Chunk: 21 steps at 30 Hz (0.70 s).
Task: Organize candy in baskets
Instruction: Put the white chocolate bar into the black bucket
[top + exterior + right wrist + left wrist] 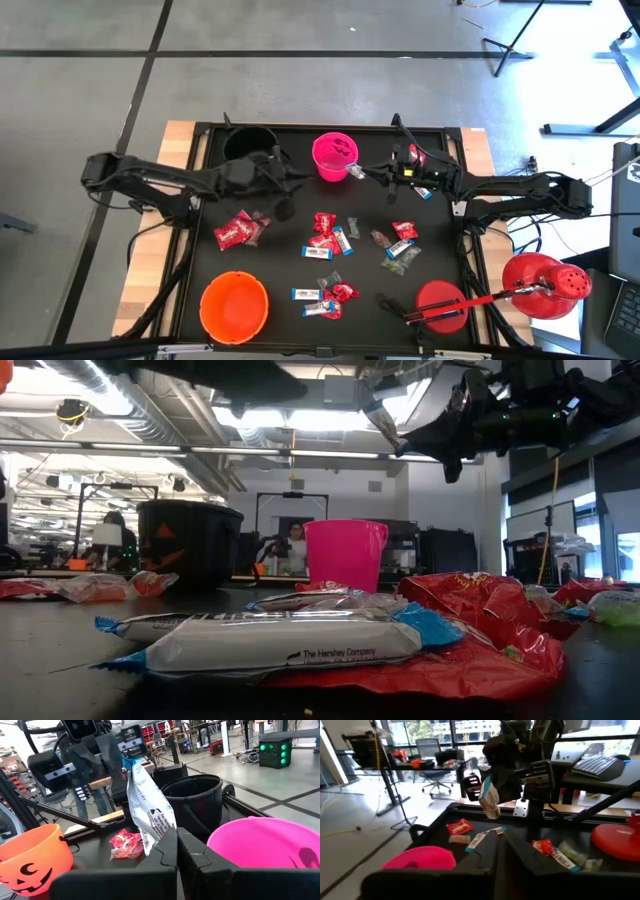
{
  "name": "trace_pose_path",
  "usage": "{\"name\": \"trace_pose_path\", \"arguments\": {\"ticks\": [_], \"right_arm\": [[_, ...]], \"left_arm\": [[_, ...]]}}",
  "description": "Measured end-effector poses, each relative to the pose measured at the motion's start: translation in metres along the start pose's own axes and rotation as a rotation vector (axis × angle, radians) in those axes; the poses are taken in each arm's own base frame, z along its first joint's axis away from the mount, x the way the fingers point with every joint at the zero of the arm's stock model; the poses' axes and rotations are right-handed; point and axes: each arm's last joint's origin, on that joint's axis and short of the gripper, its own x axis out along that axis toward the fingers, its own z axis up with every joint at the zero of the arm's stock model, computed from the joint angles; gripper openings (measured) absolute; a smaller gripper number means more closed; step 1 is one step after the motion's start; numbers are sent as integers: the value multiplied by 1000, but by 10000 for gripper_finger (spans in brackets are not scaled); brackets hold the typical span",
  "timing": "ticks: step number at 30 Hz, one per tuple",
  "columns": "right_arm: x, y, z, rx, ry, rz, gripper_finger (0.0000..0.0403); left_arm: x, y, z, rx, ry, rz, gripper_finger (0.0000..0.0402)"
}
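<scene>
Next, I close my left gripper on the loose end [352, 168] [493, 811] of the blue-and-white bar that my right gripper holds beside the pink basket.
Three baskets stand on the black table: a black one [250, 145] at the far left, a pink one [335, 155] at the far middle and an orange one [234, 305] near the front left. Candy [330, 240] lies scattered between them: red packets, blue-and-white bars and dark wrappers. My right gripper [365, 172] hovers beside the pink basket's right rim, shut on a blue-and-white bar [147, 805]. My left gripper [290, 182] hangs between the black and pink baskets, shut and holding nothing [498, 845]. My right gripper pinches one end of the blue-and-white bar [152, 842] between its two fingertips. The fingers lie about level and come from the table's right side. The bar sticks out past the fingertips and slants upward [380, 418], lifted clear of the table, close to the pink basket's rim.
A red desk lamp, with its shade, arm [440, 305] and round base, stands at the front right. Near the low camera lie a white bar [290, 640] and red packets [480, 610]. A person [296, 545] sits in the room behind.
</scene>
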Motion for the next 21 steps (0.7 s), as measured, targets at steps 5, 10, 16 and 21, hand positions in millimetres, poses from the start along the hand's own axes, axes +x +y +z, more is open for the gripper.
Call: {"name": "trace_pose_path", "arguments": {"ticks": [5, 10, 16, 21], "right_arm": [[0, 1, 1, 29, -3, 22, 0], [0, 2, 0, 51, 8, 53, 0], [0, 2, 0, 51, 10, 54, 0], [0, 2, 0, 52, 16, 63, 0]], "left_arm": [[32, 4, 3, 1, 25, -29, 98], [55, 6, 0, 60, 38, -55, 158], [75, 0, 0, 98, -9, -86, 213], [89, -2, -1, 91, -46, -79, 235]]}}
